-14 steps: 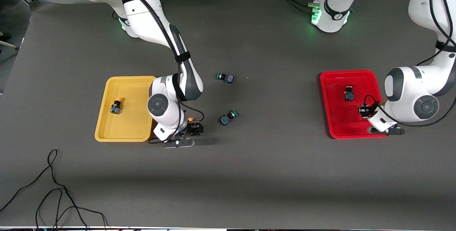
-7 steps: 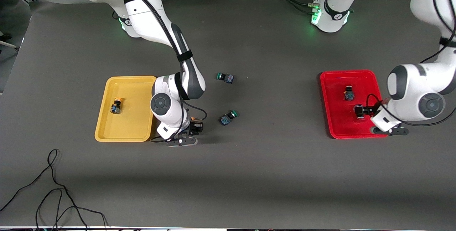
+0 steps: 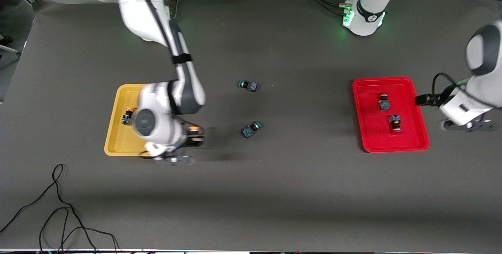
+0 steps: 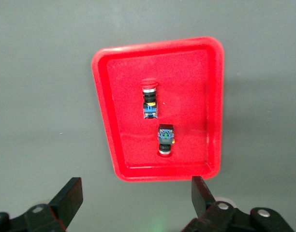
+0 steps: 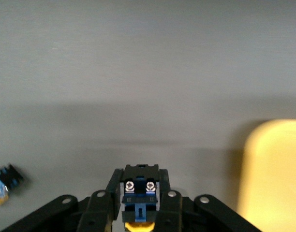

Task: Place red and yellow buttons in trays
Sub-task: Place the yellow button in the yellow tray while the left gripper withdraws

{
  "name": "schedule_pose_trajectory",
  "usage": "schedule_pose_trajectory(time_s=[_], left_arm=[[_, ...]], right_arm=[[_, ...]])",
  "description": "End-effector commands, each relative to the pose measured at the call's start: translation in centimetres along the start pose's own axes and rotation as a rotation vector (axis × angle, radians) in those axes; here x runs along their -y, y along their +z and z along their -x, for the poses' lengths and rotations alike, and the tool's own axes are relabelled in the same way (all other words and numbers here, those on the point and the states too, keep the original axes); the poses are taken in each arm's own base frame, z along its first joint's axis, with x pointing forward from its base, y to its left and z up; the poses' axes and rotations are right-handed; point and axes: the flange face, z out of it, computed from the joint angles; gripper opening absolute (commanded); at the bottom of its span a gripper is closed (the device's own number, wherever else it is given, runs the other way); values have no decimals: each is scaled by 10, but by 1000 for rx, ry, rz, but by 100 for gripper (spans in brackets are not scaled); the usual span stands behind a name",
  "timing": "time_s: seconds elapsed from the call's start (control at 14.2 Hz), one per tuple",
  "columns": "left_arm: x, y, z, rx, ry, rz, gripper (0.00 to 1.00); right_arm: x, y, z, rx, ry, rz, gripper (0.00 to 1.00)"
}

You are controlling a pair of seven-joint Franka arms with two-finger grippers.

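Observation:
The yellow button in my right gripper needs to be let go in the yellow tray [image 3: 148,115], beside the other yellow button lying there.
My right gripper [image 3: 195,137] is shut on a yellow button [image 3: 192,130], held just above the table beside the yellow tray [image 3: 117,138]. In the right wrist view the button's blue-grey base [image 5: 140,198] sits between the fingers, with the yellow tray's edge [image 5: 273,169] close by. Another yellow button [image 3: 127,116] lies in the yellow tray. Two red buttons [image 3: 384,103] [image 3: 395,123] lie in the red tray [image 3: 408,142]. My left gripper [image 3: 425,100] is open and empty, raised at the red tray's edge toward the left arm's end. The left wrist view shows the red tray [image 4: 111,125] and both red buttons [image 4: 149,99] [image 4: 165,140].
Two green-capped buttons lie on the mat between the trays, one [image 3: 248,85] farther from the front camera, one [image 3: 251,129] nearer; the nearer one also shows in the right wrist view [image 5: 5,181]. A loose black cable [image 3: 59,207] lies near the front edge at the right arm's end.
My left gripper let go of a red button in the red tray, then rose and moved off toward the left arm's end. My right gripper carried the yellow button toward the yellow tray.

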Motion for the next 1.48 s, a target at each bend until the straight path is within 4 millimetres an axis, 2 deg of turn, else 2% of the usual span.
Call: schedule_pose_trajectory(time_s=[0.0, 0.07, 0.28, 0.42, 0.49, 0.57, 0.78, 0.85, 0.92, 0.99, 1.06, 1.13, 1.2, 1.27, 1.34, 1.41], left_arm=[[-3, -51, 4, -47, -3, -5, 100], [-3, -61, 12, -65, -8, -8, 100], [-9, -88, 43, -109, -15, 15, 100], [-14, -95, 57, -136, -14, 41, 100], [-15, -95, 62, -141, -14, 38, 100], [-16, -94, 63, -143, -14, 38, 100], [-17, -97, 64, -139, -7, 38, 100], [-30, -98, 65, -134, 17, 33, 100], [-34, -99, 65, -135, 25, 29, 100], [-34, -101, 65, -140, 25, 32, 100], [-32, -101, 64, -140, 21, 35, 100], [-31, -102, 64, -140, 20, 35, 100], [-30, -104, 64, -143, 16, 35, 100], [-30, -105, 64, -139, 12, 35, 100], [-28, -107, 65, -131, 8, 36, 100], [-29, -108, 64, -129, 11, 34, 100]], right_arm=[[-50, -32, 11, 68, -8, 60, 16], [-75, -28, 17, 89, -13, 64, 16], [-164, 0, 33, 94, -58, 72, 16], [-210, 35, 53, 67, -64, 71, 16], [-219, 48, 60, 63, -46, 49, 16], [-217, 59, 65, 70, -34, 25, 16], [-201, 69, 69, 88, -43, 0, 16], [-199, 72, 72, 98, -44, -3, 16], [-198, 75, 75, 114, -42, -7, 16], [-197, 77, 77, 131, -33, -12, 24], [-197, 77, 77, 139, -31, -17, 61], [-195, 75, 76, 146, -31, -25, 92], [-191, 71, 75, 145, -24, -47, 99], [-186, 57, 66, 126, -10, -59, 100], [-181, 39, 58, 117, 1, -69, 100], [-184, 16, 51, 111, 17, -82, 100]])
